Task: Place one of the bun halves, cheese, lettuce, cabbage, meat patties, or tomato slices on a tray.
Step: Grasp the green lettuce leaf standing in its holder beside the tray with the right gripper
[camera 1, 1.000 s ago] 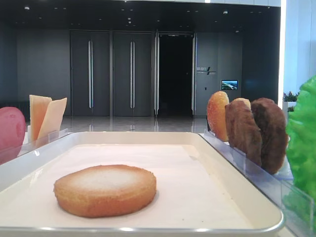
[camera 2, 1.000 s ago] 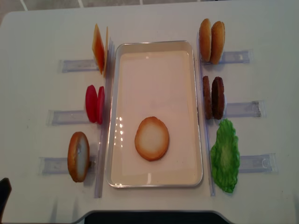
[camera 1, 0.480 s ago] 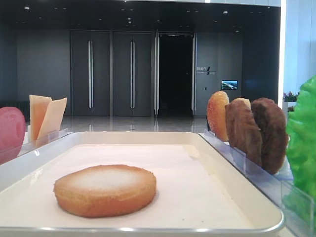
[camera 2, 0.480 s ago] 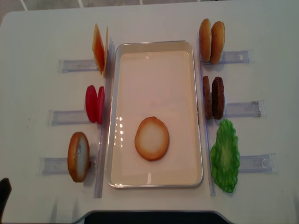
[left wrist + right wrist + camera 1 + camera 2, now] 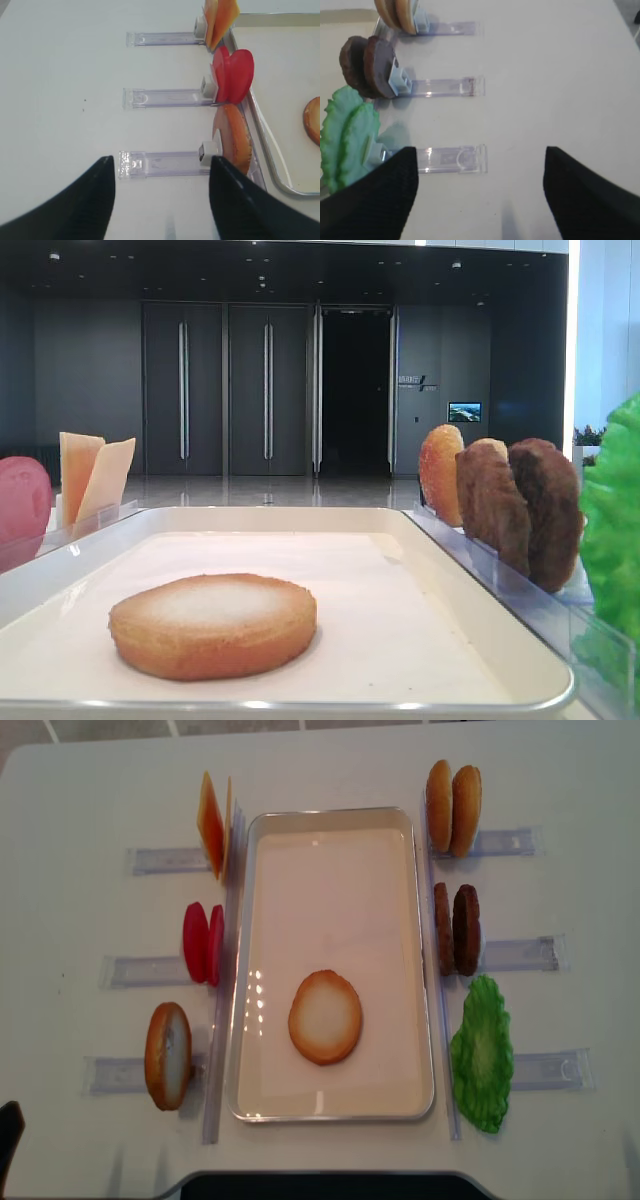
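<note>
My right gripper should shut on the top edge (image 5: 502, 1017) (image 5: 332, 131) of the lettuce leaf that is nearer the tray, next to the meat patties.
A white tray (image 5: 334, 815) lies in the middle of the table. One bun half (image 5: 325, 1017) rests flat in it, pale face up. Standing in racks on the left are cheese (image 5: 213, 823), tomato slices (image 5: 203, 942) and another bun half (image 5: 167, 1055). On the right stand two more bun halves (image 5: 452, 808), the meat patties (image 5: 457, 930) and the lettuce (image 5: 481, 1055). Cabbage is out of view. My left gripper (image 5: 161, 165) hangs open short of the near-left rack. My right gripper (image 5: 480, 152) hangs open by the lettuce (image 5: 345, 135) rack. Both are empty.
Clear plastic racks (image 5: 520, 955) stick out from both long sides of the tray. The near-left rack (image 5: 160, 164) and the near-right rack (image 5: 452, 159) lie just ahead of my fingertips. A dark base (image 5: 320, 1186) borders the table's near edge.
</note>
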Tool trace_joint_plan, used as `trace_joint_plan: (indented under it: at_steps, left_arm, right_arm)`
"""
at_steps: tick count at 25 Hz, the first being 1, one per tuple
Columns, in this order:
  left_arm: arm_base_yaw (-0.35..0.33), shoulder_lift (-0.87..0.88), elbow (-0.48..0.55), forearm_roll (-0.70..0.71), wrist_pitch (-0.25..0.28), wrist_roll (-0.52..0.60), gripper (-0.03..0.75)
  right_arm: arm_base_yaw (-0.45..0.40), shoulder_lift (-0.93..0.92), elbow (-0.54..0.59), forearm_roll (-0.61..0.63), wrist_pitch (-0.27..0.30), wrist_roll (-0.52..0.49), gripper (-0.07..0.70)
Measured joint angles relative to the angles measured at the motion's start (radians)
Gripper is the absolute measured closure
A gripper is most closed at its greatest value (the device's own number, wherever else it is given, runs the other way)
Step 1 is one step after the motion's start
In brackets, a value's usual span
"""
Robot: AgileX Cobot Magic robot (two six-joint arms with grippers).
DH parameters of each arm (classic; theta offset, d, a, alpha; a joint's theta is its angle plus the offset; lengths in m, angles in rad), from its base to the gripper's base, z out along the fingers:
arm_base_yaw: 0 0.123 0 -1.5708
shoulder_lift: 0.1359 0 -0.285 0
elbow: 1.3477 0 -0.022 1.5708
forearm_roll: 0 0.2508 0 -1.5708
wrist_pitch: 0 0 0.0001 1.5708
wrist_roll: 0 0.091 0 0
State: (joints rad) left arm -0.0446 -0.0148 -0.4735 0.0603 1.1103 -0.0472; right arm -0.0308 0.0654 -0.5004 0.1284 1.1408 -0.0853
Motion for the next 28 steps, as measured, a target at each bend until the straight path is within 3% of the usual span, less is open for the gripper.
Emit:
trace_joint_plan:
  at_steps: [8, 16, 22, 28]
  left_arm:
    - [0.0, 0.0, 0.0, 0.0, 0.0, 0.0, 0.263]
    - [0.0, 0.0, 0.0, 0.0, 0.0, 0.0, 0.263]
    - [0.0, 0.0, 0.0, 0.0, 0.0, 0.0, 0.263]
    - [0.0, 0.0, 0.0, 0.0, 0.0, 0.0, 0.263]
  right_arm:
    - [0.0, 0.295, -0.054, 0.021, 0.008, 0.009, 0.104]
    - [0.0, 0.606, -0.221, 0.022, 0.08, 0.009, 0.104]
    - [0.0, 0.837, -0.355, 0.022, 0.079, 0.009, 0.104]
    - [0.0, 0.961, -0.412, 0.049, 0.079, -0.001, 0.104]
